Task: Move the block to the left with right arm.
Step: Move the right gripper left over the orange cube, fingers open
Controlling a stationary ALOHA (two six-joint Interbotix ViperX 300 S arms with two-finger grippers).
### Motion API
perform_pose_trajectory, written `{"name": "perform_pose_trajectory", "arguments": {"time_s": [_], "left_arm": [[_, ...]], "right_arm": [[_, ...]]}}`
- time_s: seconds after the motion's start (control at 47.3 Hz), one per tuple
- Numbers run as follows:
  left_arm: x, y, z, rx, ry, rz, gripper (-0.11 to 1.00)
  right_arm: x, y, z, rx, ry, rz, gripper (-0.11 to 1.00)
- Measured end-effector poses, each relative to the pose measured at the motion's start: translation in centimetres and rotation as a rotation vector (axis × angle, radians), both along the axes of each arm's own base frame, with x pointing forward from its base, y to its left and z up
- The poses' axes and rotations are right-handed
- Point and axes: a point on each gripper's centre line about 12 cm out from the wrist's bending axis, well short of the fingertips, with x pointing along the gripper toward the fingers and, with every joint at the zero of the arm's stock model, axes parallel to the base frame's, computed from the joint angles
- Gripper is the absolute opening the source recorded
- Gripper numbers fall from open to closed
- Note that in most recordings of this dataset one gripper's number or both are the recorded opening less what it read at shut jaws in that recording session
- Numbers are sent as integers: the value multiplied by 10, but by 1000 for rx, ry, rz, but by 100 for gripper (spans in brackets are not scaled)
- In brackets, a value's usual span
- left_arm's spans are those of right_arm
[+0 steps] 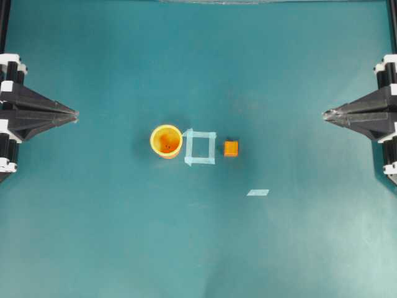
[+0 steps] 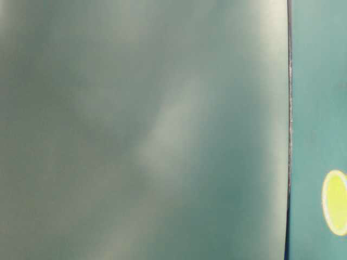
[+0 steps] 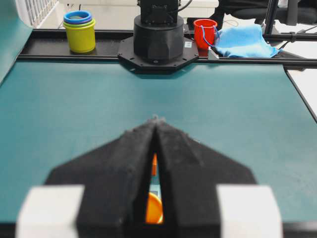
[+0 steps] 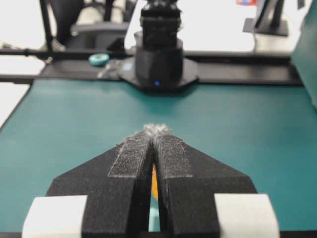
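I should close my right gripper on the near and far sides [image 1: 231,148] [image 4: 155,182] of the orange block that is next to the light-blue tape square.
The small orange block [image 1: 231,148] lies on the teal table just right of a light-blue tape square [image 1: 200,148]. A round yellow-orange cup [image 1: 166,141] stands upright against the square's left side. My right gripper [image 1: 325,114] is shut and empty at the right edge, well away from the block, tips pointing toward the middle. My left gripper [image 1: 75,115] is shut and empty at the left edge. Through the slit between the right fingers [image 4: 131,158] a sliver of the cup [image 4: 154,182] shows. Between the left fingers [image 3: 185,153] slivers of the cup [image 3: 153,208] and block [image 3: 154,163] appear.
A short strip of light-blue tape [image 1: 258,192] lies on the table right of and nearer than the block. The table-level view is a blurred teal surface with a yellow oval [image 2: 336,202] at its right edge. Stacked cups [image 3: 79,30], a red cup [image 3: 204,30] and a blue cloth [image 3: 242,40] sit beyond the table.
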Motion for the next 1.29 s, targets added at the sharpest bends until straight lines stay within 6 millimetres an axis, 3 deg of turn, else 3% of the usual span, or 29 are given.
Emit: {"name": "perform_pose_trajectory", "arguments": {"time_s": [0.571,1.29], "left_arm": [[1,0,-8,-64,72,-3,0],[-7,0,-14,-61,176,1,0]], "right_arm": [[14,-4,-9,36,142,-21,0],[52,-9,-35,91,302,-42,4]]}}
